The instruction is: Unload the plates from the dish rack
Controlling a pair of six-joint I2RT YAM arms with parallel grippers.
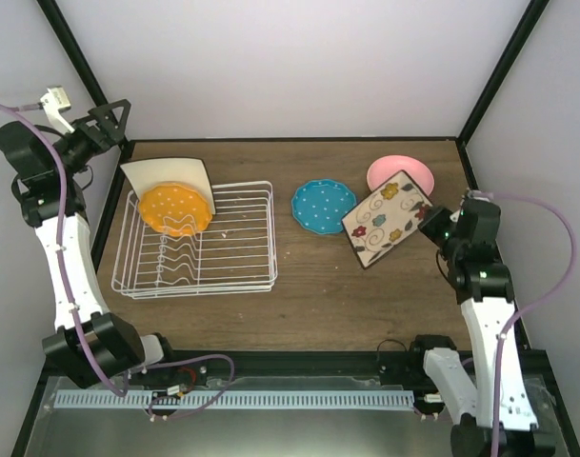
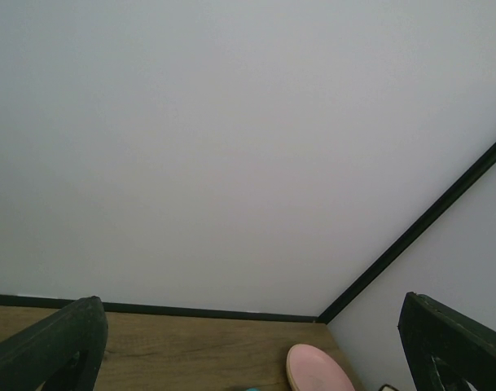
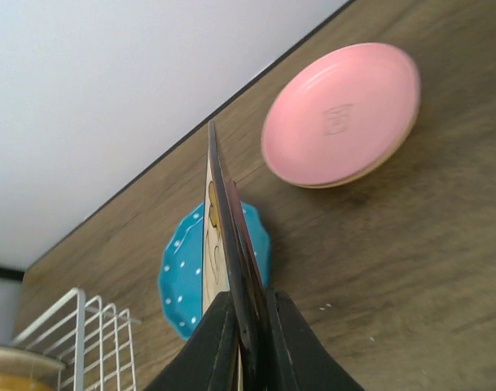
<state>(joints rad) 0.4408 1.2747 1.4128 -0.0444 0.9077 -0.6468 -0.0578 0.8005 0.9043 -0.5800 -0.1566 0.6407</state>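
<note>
Next, I set the square flowered plate with my right gripper on the bare wood before the teal dotted plate (image 1: 330, 286).
The white wire dish rack (image 1: 234, 249) stands at the left of the table and holds a bright-orange dotted plate (image 1: 175, 209) and a plain square cream plate (image 1: 168, 173) behind it. A teal dotted plate (image 1: 323, 205) and a pink plate (image 1: 400, 173) lie on the table. My right gripper (image 1: 429, 221) is shut on the edge of the square flowered plate (image 1: 389, 218), held above the table between them. In the right wrist view the plate (image 3: 228, 236) shows edge-on between my fingers. My left gripper (image 1: 111, 116) is open, raised beyond the rack's far left corner.
Black frame posts (image 1: 492, 76) and white walls close in the table. The rack's corner (image 3: 85, 342) shows low left in the right wrist view. The pink plate (image 2: 317, 371) shows at the bottom of the left wrist view. Bare wood (image 1: 366, 295) lies in front of the plates.
</note>
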